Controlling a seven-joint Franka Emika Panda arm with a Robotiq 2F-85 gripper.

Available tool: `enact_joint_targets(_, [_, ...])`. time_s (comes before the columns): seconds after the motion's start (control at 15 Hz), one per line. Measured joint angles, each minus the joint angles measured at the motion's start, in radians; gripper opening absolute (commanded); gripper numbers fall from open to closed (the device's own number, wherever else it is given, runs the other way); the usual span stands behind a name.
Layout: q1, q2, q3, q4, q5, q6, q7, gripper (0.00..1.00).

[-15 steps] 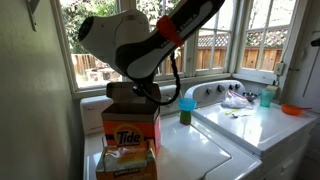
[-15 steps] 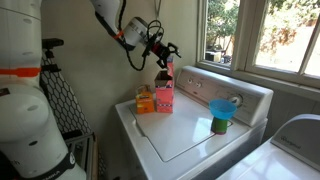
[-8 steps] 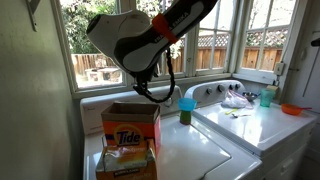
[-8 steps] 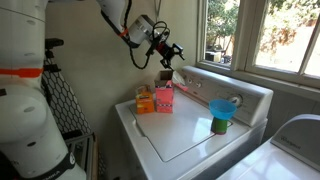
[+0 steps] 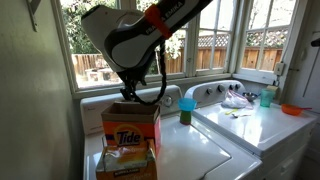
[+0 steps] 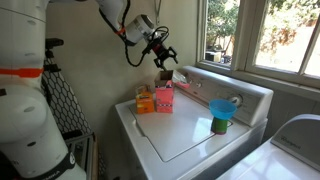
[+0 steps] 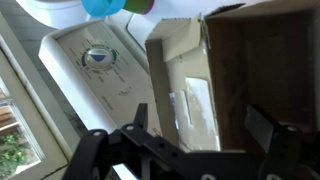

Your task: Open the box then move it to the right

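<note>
My gripper takes hold of the orange Tide box next at its back side's top edge (image 5: 134, 102) (image 7: 203, 108), nearest the washer's control panel.
The orange Tide box (image 5: 129, 129) stands at the back left of the white washer top (image 5: 190, 150), behind a flatter orange-and-tan packet (image 5: 125, 161). Its top is open. In an exterior view the box (image 6: 165, 97) has its pinkish flap tilted up to the right. My gripper (image 5: 131, 93) hangs just above the open top, apart from it; it also shows in an exterior view (image 6: 165, 60). In the wrist view the gripper (image 7: 200, 128) is open and empty, its fingers straddling the open box (image 7: 190, 95), with brown flap cardboard at the right.
A blue cup on a green base (image 5: 187, 106) stands to the right of the box by the control panel (image 6: 235, 92). The neighbouring machine holds a clear plastic bag (image 5: 236, 100), a teal cup (image 5: 266, 97) and an orange bowl (image 5: 292, 109). A window is behind.
My gripper was right at the box's raised top flap a second ago. It has come down a little, and the top flap now stands open.
</note>
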Motion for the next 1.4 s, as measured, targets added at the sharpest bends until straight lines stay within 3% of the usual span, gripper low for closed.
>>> enact_joint_targets(0.47, [-0.037,0.039,-0.003,0.005,0.242,0.102,-0.301,1.0])
enact_joint_targets(0.93, [-0.044,0.047,-0.018,0.014,0.283,0.105,-0.369,1.0])
enact_joint_targets(1.4, [-0.076,0.096,-0.045,0.094,0.386,0.122,-0.493,1.0])
